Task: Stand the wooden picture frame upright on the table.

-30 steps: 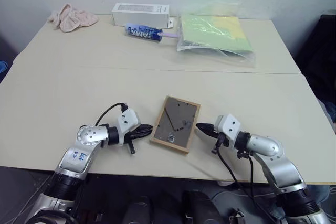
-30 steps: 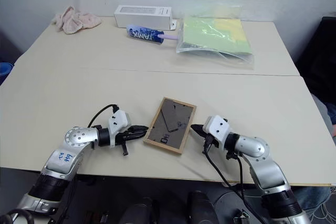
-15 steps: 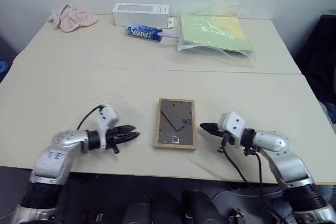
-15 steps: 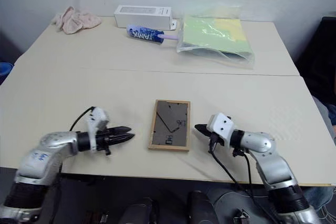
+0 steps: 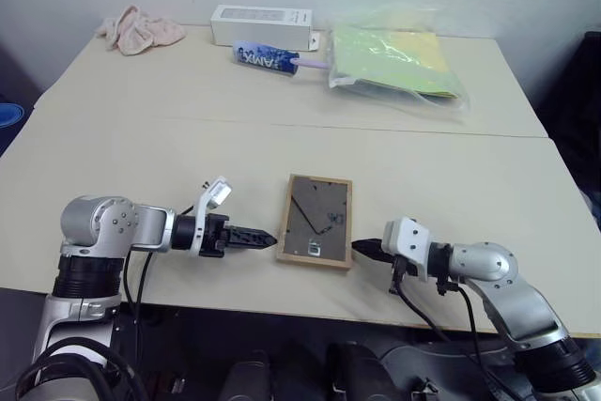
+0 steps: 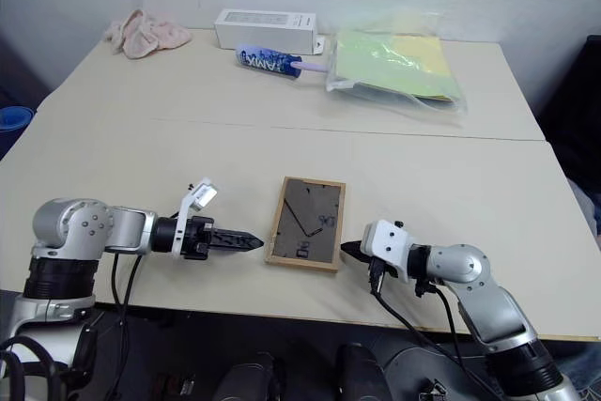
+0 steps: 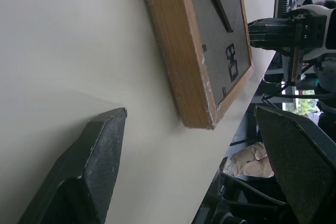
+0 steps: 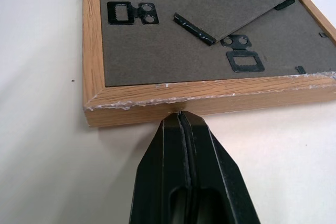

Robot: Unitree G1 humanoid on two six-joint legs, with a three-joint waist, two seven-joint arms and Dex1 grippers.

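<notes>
The picture frame lies flat with its backing up, and the robot's shut right gripper only touches its side, so next the left gripper takes the picture frame's near corner [image 5: 283,252] and lifts it.
The wooden picture frame [image 5: 317,221] lies flat on the table [image 5: 141,166], near the front edge. Its grey-brown backing and dark fold-out stand [image 8: 236,3] face up. My left gripper [image 5: 266,239] lies low on the tabletop just left of the frame's near left corner. It is open, its fingers [image 7: 100,145] wide apart and nothing between them, and the frame's corner [image 7: 202,119] is just ahead. My right gripper [image 8: 181,116] is shut, and its tip touches the frame's right edge near the front corner.
At the table's far side lie a pink cloth [image 5: 141,29], a white oblong box [image 5: 261,25], a blue-and-white tube [image 5: 268,56] and a clear bag of green-yellow sheets [image 5: 394,58]. The table's front edge [image 5: 282,300] runs close below both grippers.
The frame has turned from slanted to square with the table edge. My left gripper drew back, rolled, opened and came close to the frame again. My right gripper stayed shut.
</notes>
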